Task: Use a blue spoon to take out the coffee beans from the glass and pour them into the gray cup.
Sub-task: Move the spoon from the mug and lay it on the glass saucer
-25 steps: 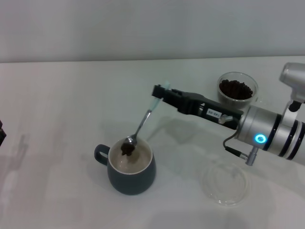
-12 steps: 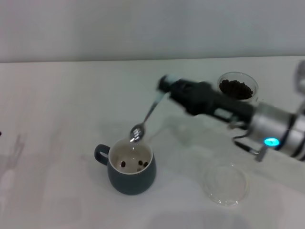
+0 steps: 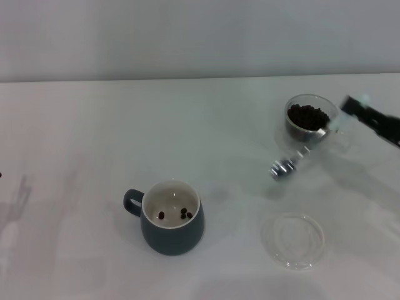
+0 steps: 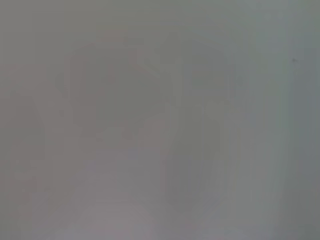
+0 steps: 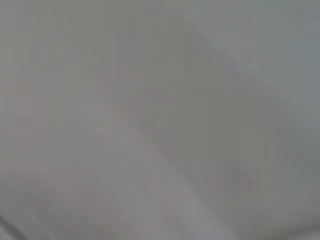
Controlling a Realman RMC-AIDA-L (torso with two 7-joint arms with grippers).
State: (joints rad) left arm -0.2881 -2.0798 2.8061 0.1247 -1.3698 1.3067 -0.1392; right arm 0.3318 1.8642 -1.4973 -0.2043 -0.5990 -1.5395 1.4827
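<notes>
The blue spoon will go down on the clear round dish [image 3: 292,226] from my right gripper, with its handle sticking out toward the glass.
The gray cup [image 3: 170,232] stands at the front left of centre, with a few coffee beans [image 3: 183,214] on its cream bottom. The glass [image 3: 310,102] stands at the back right and holds a heap of beans [image 3: 307,117]. My right gripper [image 3: 354,106] is at the far right, just right of the glass, shut on the handle of the blue spoon [image 3: 283,167]. The spoon slants down across the front of the glass. Its shiny bowl hangs in front and to the left of the glass, blurred by motion. Both wrist views show only a pale blur.
A flat clear round dish [image 3: 294,240] lies at the front right, in front of the spoon bowl. The white table [image 3: 94,137] ends at a pale wall at the back.
The spoon tipped its beans into the gray cup. My right arm then swung right and back, carrying the spoon from over the cup to beside the glass.
</notes>
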